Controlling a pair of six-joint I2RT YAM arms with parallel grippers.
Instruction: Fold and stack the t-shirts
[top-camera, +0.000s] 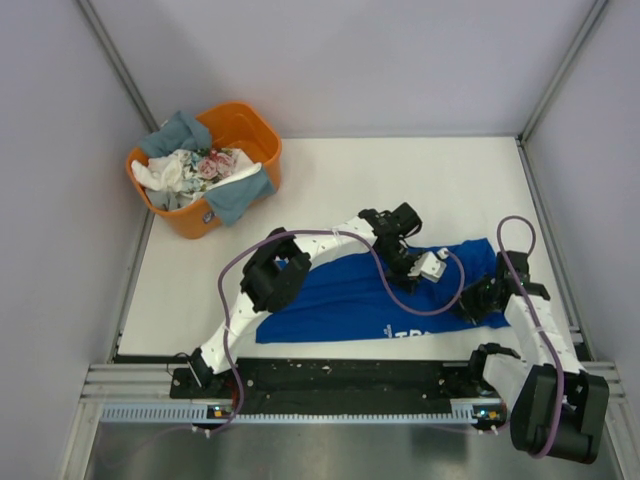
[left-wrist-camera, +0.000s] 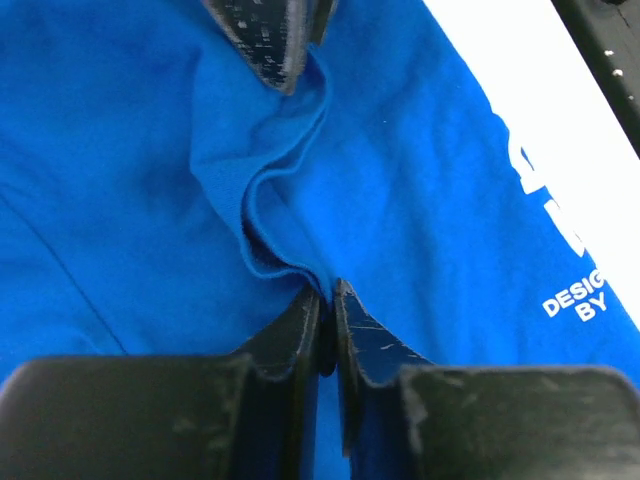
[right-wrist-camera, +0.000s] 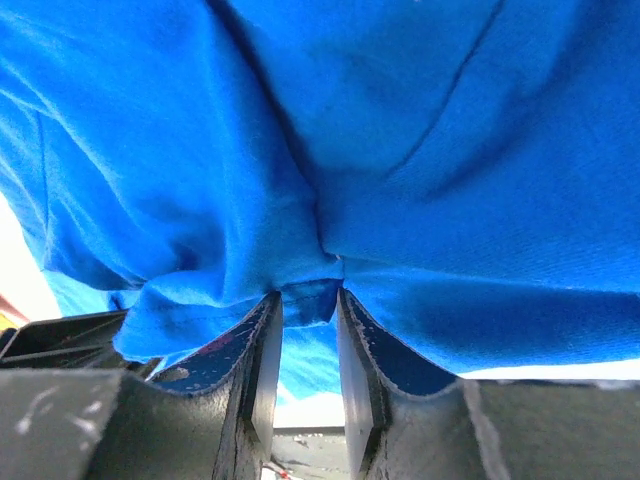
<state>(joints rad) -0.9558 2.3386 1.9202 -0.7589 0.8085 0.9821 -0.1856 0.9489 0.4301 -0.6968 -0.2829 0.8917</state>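
Note:
My right gripper still has its fingers apart over the bunched cloth of the blue t-shirt, so it needs to close on the fold (right-wrist-camera: 280, 250) there before it can pull the t-shirt's end out.
The royal blue t-shirt (top-camera: 330, 300) lies spread across the near middle of the white table, with white lettering (left-wrist-camera: 575, 300) near its front edge. My left gripper (top-camera: 428, 268) reaches over its right part. In the left wrist view the left gripper (left-wrist-camera: 328, 292) is shut on a raised fold of the blue cloth (left-wrist-camera: 120, 150). My right gripper (top-camera: 478, 300) is at the shirt's right end. In the right wrist view the right gripper (right-wrist-camera: 308, 300) holds its fingers apart over a bunched part of the blue shirt (right-wrist-camera: 450, 120), which shows between the fingers. Grey-blue (top-camera: 180, 130), white (top-camera: 165, 172) and floral (top-camera: 212, 163) shirts lie piled in the tub.
The orange tub (top-camera: 255, 125) stands at the table's back left corner. Grey walls enclose the table on three sides. A black rail (top-camera: 330, 378) runs along the near edge. A dark scuffed finger (left-wrist-camera: 265, 40) shows at the top edge of the left wrist view.

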